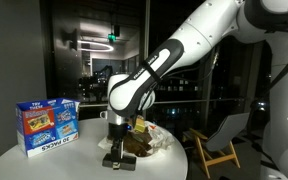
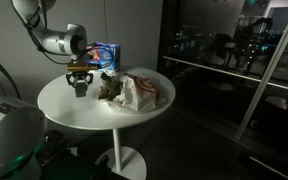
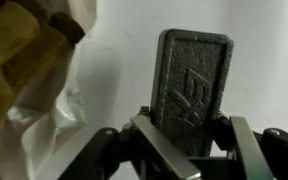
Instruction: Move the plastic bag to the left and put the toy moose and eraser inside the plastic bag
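The gripper will set the dark grey eraser down on the brown toy moose [image 1: 136, 138] against the crumpled plastic bag.
In the wrist view my gripper [image 3: 187, 128] has its fingers on both sides of a dark grey rectangular eraser [image 3: 192, 75] with an embossed mark, which is held above the white table. In both exterior views the gripper [image 1: 115, 153] [image 2: 81, 87] is raised above the table surface. Beside it lies the brown toy moose [image 1: 137, 143] [image 2: 109, 92] against the crumpled white plastic bag [image 1: 162, 140] [image 2: 142, 92]. The bag's edge [image 3: 46, 125] and a brown-yellow shape [image 3: 14, 60] fill the left of the wrist view.
A blue snack box [image 1: 48, 123] [image 2: 106, 54] stands on the round white table [image 1: 44, 165] [image 2: 104, 118] behind the gripper. A folding chair [image 1: 220, 140] stands beyond the table. Dark glass walls surround the scene.
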### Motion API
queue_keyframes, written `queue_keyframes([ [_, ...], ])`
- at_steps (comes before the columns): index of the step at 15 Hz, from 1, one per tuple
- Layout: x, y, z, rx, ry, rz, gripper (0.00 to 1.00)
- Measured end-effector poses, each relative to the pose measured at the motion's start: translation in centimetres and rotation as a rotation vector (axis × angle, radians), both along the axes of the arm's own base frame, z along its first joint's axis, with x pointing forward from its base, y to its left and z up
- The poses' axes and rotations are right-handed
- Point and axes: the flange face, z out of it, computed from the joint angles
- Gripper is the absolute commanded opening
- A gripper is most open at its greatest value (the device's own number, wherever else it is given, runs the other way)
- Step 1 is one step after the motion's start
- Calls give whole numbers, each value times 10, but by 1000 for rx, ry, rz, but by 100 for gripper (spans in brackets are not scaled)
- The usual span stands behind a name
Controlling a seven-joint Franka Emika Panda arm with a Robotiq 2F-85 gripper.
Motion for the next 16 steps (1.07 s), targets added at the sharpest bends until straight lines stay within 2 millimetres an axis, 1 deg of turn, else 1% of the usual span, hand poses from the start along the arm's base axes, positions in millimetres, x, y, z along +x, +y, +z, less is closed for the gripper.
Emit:
queue_keyframes([
  [3,7,-27,36,-6,-71,-143,34],
  [4,9,-38,45,-13,-77,-198,34],
  [6,11,-63,55,-38,-61,-309,34],
  [8,12,-87,57,-78,-28,-416,34],
  [10,11,-105,53,-119,11,-521,34],
  [13,7,-120,48,-176,61,-674,34],
  [16,2,-126,44,-234,89,-798,34],
])
